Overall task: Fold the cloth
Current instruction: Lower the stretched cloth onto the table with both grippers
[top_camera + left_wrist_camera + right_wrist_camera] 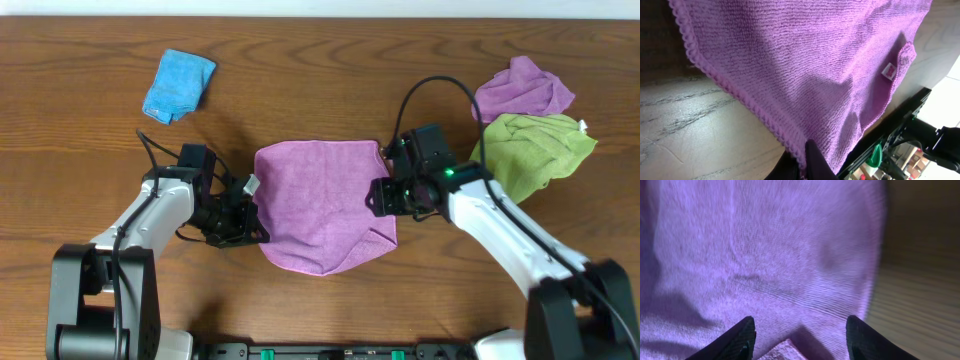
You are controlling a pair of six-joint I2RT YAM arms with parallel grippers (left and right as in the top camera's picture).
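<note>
The purple cloth's front corner is flipped back over itself; my right gripper will pinch the corner's tip [371,233] and pull it flat frontward before folding.
A purple cloth [320,205] lies folded over in the middle of the wooden table. My left gripper [250,222] is at the cloth's left edge and is shut on its scalloped hem; in the left wrist view [807,165] the dark fingers pinch the purple edge [790,145]. My right gripper [385,198] is at the cloth's right edge. In the right wrist view its two fingers [800,342] are spread wide apart over the purple cloth [765,255], with a small cloth corner lying between them.
A crumpled blue cloth [178,86] lies at the back left. A second purple cloth [522,90] and a green cloth [535,150] lie at the back right, close to my right arm. The table's front edge [900,120] runs well away from the left gripper.
</note>
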